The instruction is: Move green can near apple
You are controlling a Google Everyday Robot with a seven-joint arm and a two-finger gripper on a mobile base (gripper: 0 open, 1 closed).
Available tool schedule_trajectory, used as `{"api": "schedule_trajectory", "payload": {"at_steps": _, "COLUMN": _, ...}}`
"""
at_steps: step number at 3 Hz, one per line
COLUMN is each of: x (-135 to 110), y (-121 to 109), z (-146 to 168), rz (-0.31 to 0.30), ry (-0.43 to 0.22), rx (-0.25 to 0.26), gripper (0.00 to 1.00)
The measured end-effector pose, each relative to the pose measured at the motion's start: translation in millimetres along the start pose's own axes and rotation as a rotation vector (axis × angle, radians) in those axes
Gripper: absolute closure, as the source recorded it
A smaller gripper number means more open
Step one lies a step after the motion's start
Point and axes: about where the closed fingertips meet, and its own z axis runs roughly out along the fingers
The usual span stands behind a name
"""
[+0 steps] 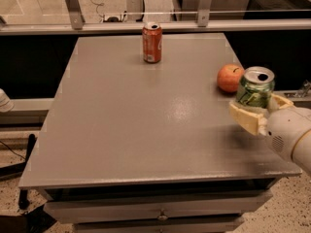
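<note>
I should let go of the green can with my gripper and leave it on the grey table [242,101], just in front of the red-orange apple.
The green can [254,88], upright with a silver open top, sits between the cream fingers of my gripper [258,111] at the right edge of the grey table [146,120]. The gripper is shut on the can's lower body. The red-orange apple [230,77] rests on the table just left of and behind the can, a small gap apart. My white arm enters from the lower right.
An orange-red can [152,42] stands upright at the back middle of the table. A metal rail with posts [146,25] runs behind the table. Drawers [160,212] sit under the tabletop's front edge.
</note>
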Motion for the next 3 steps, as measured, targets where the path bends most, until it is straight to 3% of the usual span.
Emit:
{"api": "schedule_trajectory", "payload": {"at_steps": 1, "x": 4, "y": -12, "z": 3, "rz": 0.036, "ry": -0.051, "rx": 0.019, "gripper": 1.0}}
{"api": "schedule_trajectory", "payload": {"at_steps": 3, "x": 9, "y": -23, "z": 31, "rz": 0.067, "ry": -0.097, "rx": -0.008, "gripper": 1.0}}
